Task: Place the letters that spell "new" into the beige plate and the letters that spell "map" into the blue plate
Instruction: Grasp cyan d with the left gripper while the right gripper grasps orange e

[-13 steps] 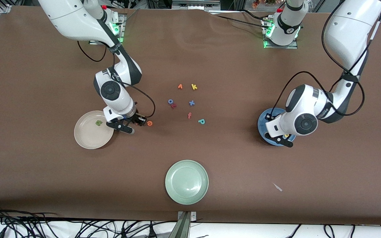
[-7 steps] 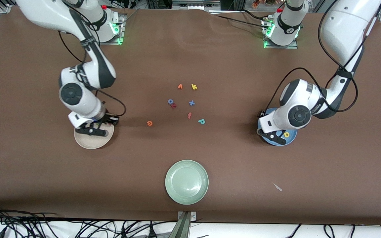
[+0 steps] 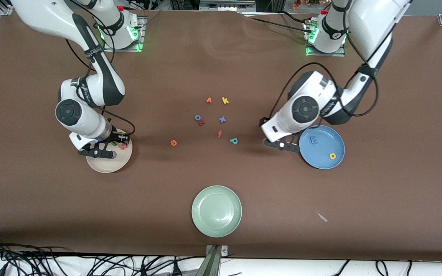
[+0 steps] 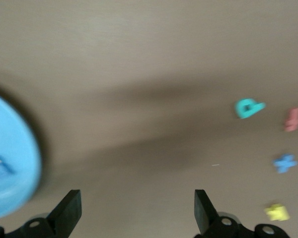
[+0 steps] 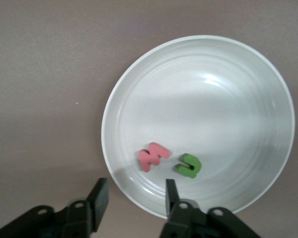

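Observation:
I need to close my left gripper on the round loop of the teal p [image 3: 235, 140] [image 4: 246, 108], because that letter is still needed for the blue plate.
The beige plate [image 3: 108, 163] [image 5: 198, 64] holds the green n [image 5: 189, 165] and the pinkish-red w [image 5: 153, 156]. My right gripper [image 3: 97, 151] [image 5: 136, 196] hangs open over that plate's rim with nothing between its fingers. The orange e [image 3: 173, 143] lies on the table between the beige plate and the middle letters. The blue plate [image 3: 322, 161] [image 4: 10, 158] holds the blue m [image 3: 313, 140] and the yellow a [image 3: 332, 155]. My left gripper [image 3: 282, 145] [image 4: 136, 208] is open and empty, over bare table between the blue plate and the teal p [image 3: 233, 141] [image 4: 248, 107].
Loose letters lie mid-table: an orange v [image 3: 208, 100], a yellow k [image 3: 225, 101], a blue o [image 3: 197, 117], a blue x [image 3: 222, 119] and a red f [image 3: 220, 133]. A pale green plate [image 3: 216, 211] sits near the front edge, a white scrap [image 3: 322, 217] beside it.
My right gripper moved from beside the e to over the beige plate and opened; the w now lies in it. My left gripper opened over the blue plate and moved off toward the p.

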